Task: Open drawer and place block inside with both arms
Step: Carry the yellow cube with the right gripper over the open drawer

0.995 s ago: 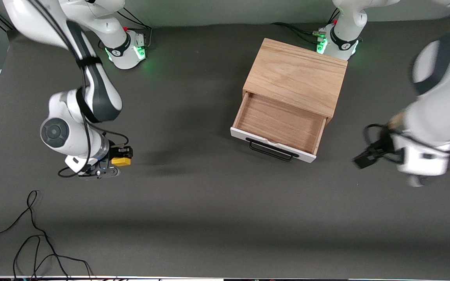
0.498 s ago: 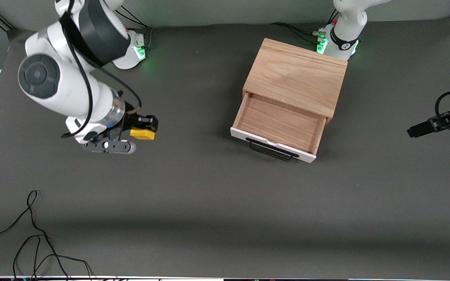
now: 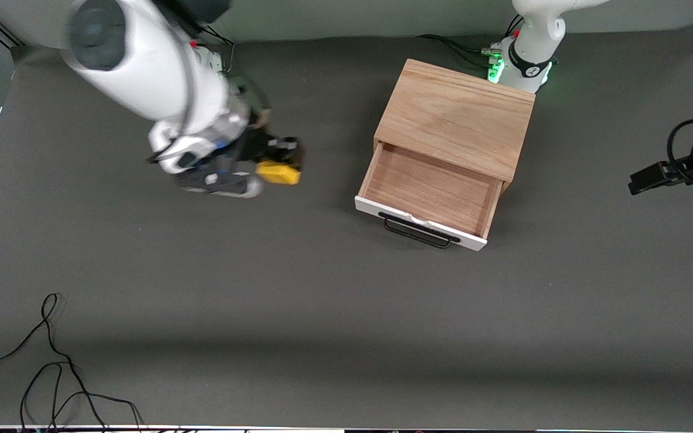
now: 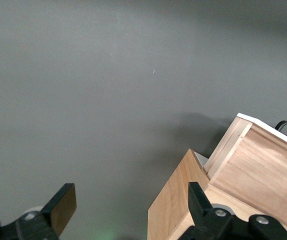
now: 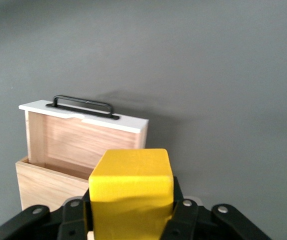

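The robot's right gripper should release the yellow block on the drawer's wooden bottom [image 3: 410, 189], between the drawer's white front and the cabinet.
My right gripper [image 3: 283, 163] is shut on the yellow block [image 3: 279, 173] and holds it in the air over the bare mat, between the right arm's base and the cabinet. The block shows in the lower middle of the right wrist view [image 5: 131, 192]. The drawer [image 3: 428, 191] stands pulled out of the oak cabinet [image 3: 458, 117], its tray empty, its white front and black handle [image 3: 417, 232] toward the front camera. It also shows in the right wrist view [image 5: 78, 142]. My left gripper [image 3: 650, 178] is up at the left arm's end of the table, open and empty; the left wrist view shows its fingers [image 4: 63, 205] wide apart.
Grey mat [image 3: 322, 313] covers the table. Black cables [image 3: 52, 367] lie at its near corner on the right arm's end. The arm bases [image 3: 524, 60] stand at the table's back edge, one close beside the cabinet.
My right gripper has risen and swung toward the cabinet with the yellow block in it. My left arm has drawn away from the drawer toward its end of the table.
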Robot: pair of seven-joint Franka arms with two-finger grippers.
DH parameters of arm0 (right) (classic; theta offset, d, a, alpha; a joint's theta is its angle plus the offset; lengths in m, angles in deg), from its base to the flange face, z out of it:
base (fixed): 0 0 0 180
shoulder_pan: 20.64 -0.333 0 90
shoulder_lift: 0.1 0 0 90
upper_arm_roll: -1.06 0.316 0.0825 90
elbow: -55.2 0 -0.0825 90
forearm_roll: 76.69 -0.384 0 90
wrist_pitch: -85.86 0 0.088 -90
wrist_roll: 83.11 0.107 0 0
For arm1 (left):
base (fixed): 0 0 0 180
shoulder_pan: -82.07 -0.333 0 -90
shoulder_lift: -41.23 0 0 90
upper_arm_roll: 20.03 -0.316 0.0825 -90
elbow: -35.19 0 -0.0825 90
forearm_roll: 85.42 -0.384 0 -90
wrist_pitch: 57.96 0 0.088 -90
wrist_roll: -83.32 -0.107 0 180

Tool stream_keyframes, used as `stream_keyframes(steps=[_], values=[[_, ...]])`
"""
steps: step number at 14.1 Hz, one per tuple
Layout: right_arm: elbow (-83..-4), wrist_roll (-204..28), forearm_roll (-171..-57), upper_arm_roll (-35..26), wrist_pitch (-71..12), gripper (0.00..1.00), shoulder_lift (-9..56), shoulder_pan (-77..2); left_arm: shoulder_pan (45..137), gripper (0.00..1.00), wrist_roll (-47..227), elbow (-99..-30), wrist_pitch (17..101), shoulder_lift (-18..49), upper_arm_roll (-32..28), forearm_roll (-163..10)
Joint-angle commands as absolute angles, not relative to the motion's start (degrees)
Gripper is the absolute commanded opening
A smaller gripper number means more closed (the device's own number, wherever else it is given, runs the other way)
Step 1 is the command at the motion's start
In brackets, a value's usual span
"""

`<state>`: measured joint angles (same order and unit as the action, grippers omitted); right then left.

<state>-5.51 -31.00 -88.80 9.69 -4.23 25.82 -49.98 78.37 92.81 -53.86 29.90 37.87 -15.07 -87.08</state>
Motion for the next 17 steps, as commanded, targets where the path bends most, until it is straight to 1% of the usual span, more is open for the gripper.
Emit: stream_keyframes(steps=[1,3,6,11,15,17], values=[[0.18,-23.89,-84.17,10.2,-8.52,0.01,33.46,-56.65,82.6,1.0,89.39,-60.0,32.39,42.81,-19.59,-86.39],[0.27,-20.45,-82.93,10.2,-12.39,0.01,36.54,-59.82,82.52,1.0,89.29,-59.39,32.39,42.02,-19.5,-86.3],[0.27,-19.03,-82.23,10.11,-16.88,0.01,40.93,-62.9,82.95,1.0,89.29,-55.17,32.04,38.51,-19.24,-86.22],[0.01,-15.62,-81.44,9.85,-23.91,0.01,47.79,-66.69,82.25,1.0,83.41,-56.04,32.21,39.03,-19.23,-84.81],[-0.61,-13.85,-80.82,10.03,-24.27,0.02,49.82,-67.04,83.3,1.0,83.58,-56.04,32.74,38.33,-19.15,-85.34],[-0.61,-12.89,-80.64,9.94,-24.97,0.03,51.22,-68.44,83.39,1.0,83.49,-56.04,32.66,38.15,-19.15,-85.51]])
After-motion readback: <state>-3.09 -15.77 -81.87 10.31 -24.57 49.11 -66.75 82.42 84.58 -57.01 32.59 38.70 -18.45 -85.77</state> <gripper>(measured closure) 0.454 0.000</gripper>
